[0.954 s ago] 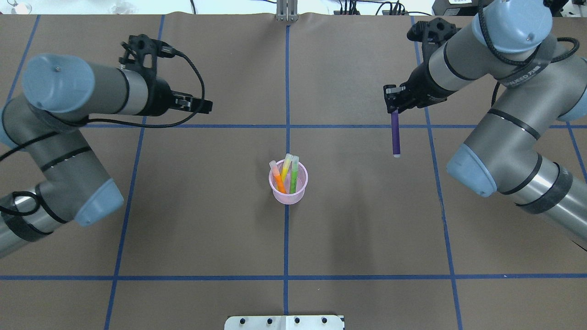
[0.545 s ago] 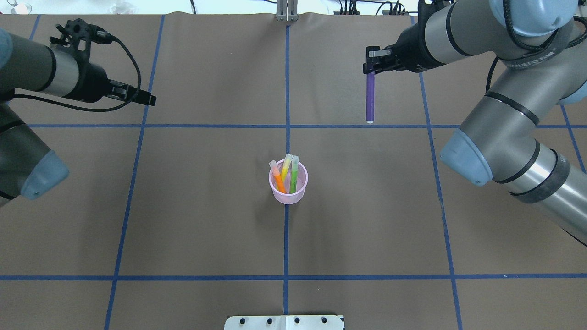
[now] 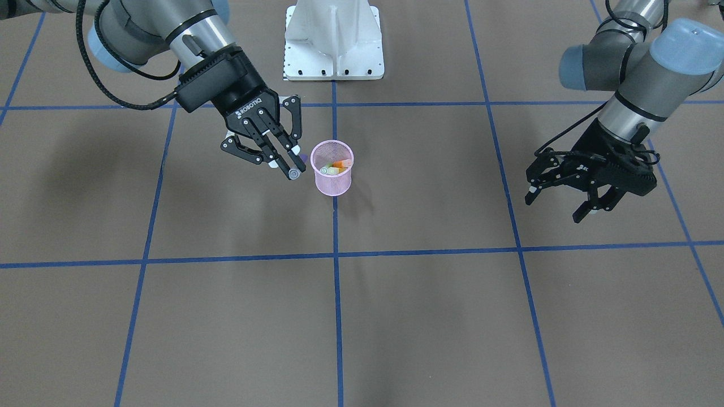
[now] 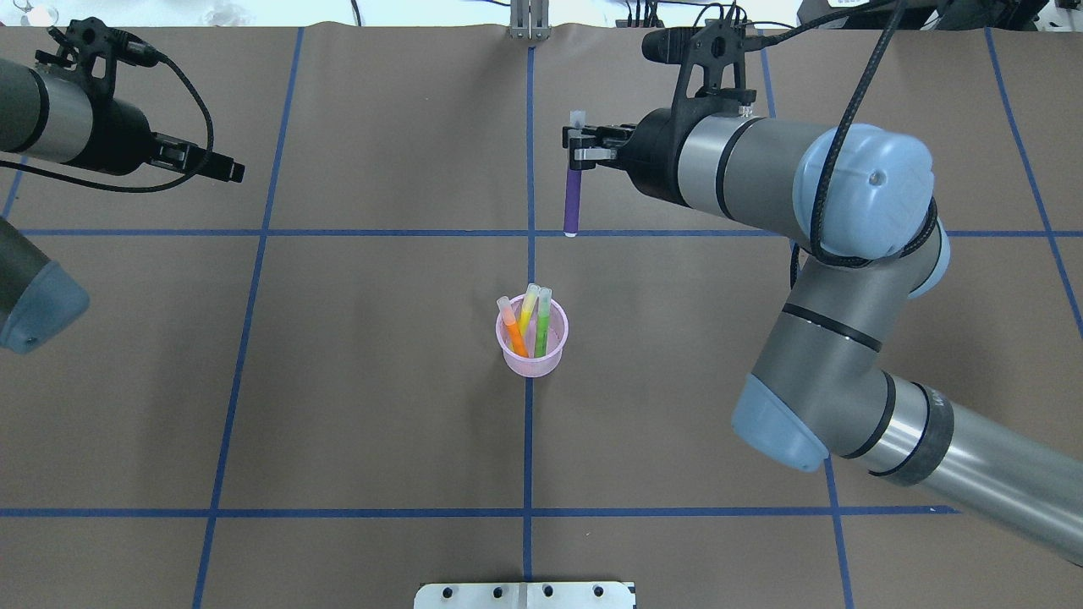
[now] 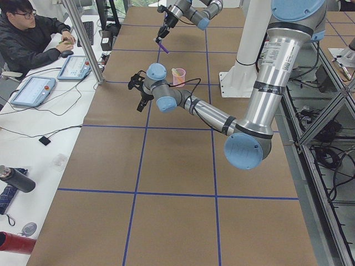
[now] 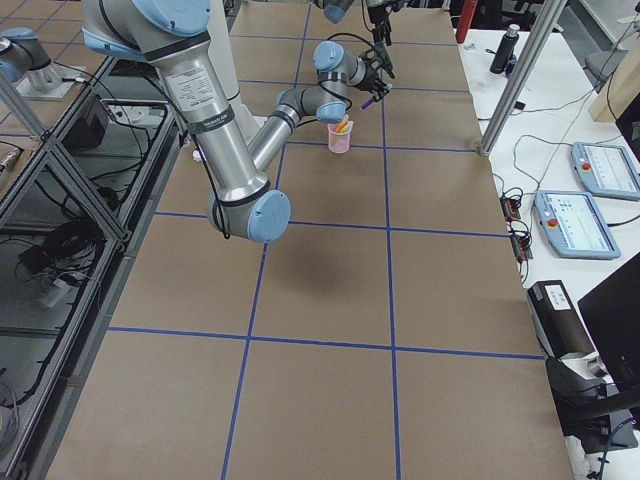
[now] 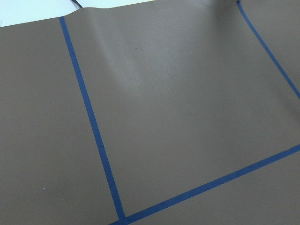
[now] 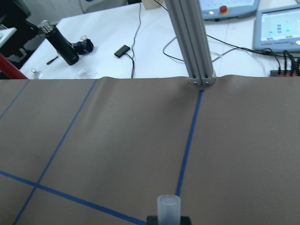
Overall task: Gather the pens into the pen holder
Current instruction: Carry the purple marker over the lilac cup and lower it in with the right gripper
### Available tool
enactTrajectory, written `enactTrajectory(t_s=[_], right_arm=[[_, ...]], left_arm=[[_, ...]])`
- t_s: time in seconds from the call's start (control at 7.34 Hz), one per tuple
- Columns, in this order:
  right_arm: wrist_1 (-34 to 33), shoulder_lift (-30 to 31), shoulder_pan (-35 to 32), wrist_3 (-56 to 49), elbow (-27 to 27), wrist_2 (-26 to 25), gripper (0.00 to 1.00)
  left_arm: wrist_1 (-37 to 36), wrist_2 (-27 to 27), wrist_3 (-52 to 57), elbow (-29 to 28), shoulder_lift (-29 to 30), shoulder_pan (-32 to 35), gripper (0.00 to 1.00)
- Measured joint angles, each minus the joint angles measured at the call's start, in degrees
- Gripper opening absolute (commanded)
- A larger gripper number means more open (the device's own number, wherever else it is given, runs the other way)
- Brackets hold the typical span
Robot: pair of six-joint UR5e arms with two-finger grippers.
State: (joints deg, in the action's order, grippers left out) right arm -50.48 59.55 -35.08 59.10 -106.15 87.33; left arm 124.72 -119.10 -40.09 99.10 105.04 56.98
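The robot's right gripper will release the purple pen beside the orange pen in the pink mesh pen holder (image 3: 336,163).
The pink mesh pen holder (image 4: 529,364) stands upright at the table's middle, also in the front view (image 3: 332,182). The orange pen (image 4: 513,331), yellow pen (image 4: 528,308) and green pen (image 4: 541,328) stand in it, caps up. My right gripper (image 4: 576,145) is shut on the purple pen (image 4: 572,201) and holds it in the air, cap up, beyond the holder and slightly right of it. In the front view this gripper (image 3: 285,164) is just left of the holder's rim. The pen's cap (image 8: 168,208) shows in the right wrist view. My left gripper (image 3: 557,206) is open and empty, far off to the left (image 4: 233,172).
The robot's white base plate (image 3: 334,39) is at the table's near edge (image 4: 525,595). An aluminium post (image 4: 529,21) stands at the far edge. Blue tape lines cross the brown table. An operator (image 5: 28,39) sits beyond the far edge with tablets.
My right gripper has carried the purple pen leftward, from the far right to near the centre line beyond the holder. My left arm has drawn back further to the left.
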Motion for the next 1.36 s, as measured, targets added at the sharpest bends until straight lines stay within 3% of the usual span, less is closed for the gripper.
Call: enactTrajectory(t_s=[0.68, 1.23, 1.36], right_arm=[[0.7, 0.32, 10.22, -2.68, 2.19, -10.85, 0.0], [0.67, 0.84, 14.45, -3.23, 3.59, -14.74, 0.0], [0.7, 0.86, 14.97, -3.25, 3.94, -15.46, 0.13]], left_arm=[[0.06, 0.01, 0.16, -1.32, -0.01, 0.11, 0.99], [0.17, 0.01, 0.16, -2.03, 0.0, 0.07, 0.99], [0.17, 0.01, 0.16, -2.16, 0.04, 0.06, 0.99]])
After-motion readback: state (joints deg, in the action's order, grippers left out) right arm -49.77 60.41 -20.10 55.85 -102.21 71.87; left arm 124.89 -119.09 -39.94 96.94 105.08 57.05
